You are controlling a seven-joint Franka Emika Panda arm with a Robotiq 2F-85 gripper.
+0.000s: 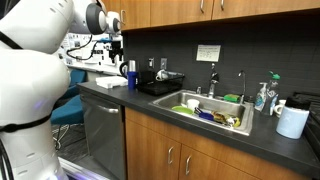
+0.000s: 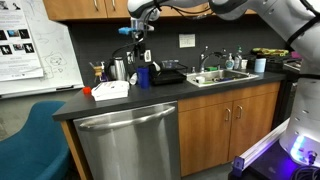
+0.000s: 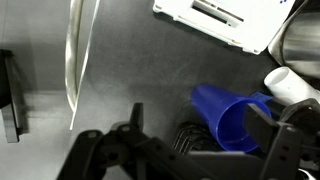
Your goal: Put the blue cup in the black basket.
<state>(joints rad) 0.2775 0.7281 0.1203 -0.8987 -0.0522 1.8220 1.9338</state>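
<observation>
The blue cup is to be lifted into the black basket. My gripper will next go down to the blue cup's rim (image 1: 132, 72) (image 3: 218, 130) and close there for that.
The blue cup (image 1: 131, 80) stands upright on the dark counter, just beside the black basket (image 1: 160, 86). Both also show in an exterior view, the cup (image 2: 143, 76) left of the basket (image 2: 169, 76). My gripper (image 1: 118, 45) hangs well above the cup and also shows in an exterior view (image 2: 140, 35). In the wrist view the gripper (image 3: 200, 125) is open and empty. The cup (image 3: 228, 118) is seen from above between the fingers, nearer the right one, its mouth open.
A white box (image 2: 110, 90) and a steel kettle (image 2: 118, 68) stand near the cup. A steel sink (image 1: 212, 110) full of dishes lies beyond the basket. A soap bottle (image 1: 262, 97) and a white mug (image 1: 278, 108) stand further along.
</observation>
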